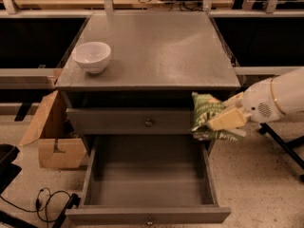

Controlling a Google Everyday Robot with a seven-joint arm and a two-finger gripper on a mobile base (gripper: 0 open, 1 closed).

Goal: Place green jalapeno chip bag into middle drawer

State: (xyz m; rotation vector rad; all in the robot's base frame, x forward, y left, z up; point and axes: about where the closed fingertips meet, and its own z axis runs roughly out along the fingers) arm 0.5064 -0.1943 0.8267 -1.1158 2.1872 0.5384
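Observation:
The green jalapeno chip bag, now hanging above the middle drawer's corner, will be let go by my gripper on the centre of the middle drawer's grey bottom [153,175].
The green jalapeno chip bag [205,113] is held in my gripper [223,121], in front of the right end of the shallow knobbed drawer front [128,121]. My white arm reaches in from the right. The gripper is shut on the bag's right side. The bag hangs above the right rear corner of the middle drawer [149,179], which is pulled fully open; its inside shows only the grey bottom. Its knob [150,221] is at the bottom edge.
A white bowl [92,56] stands on the left of the grey cabinet top [156,46]. An open cardboard box [50,134] sits on the floor to the left. Black cables [45,201] lie at lower left. A black chair leg [285,146] is at right.

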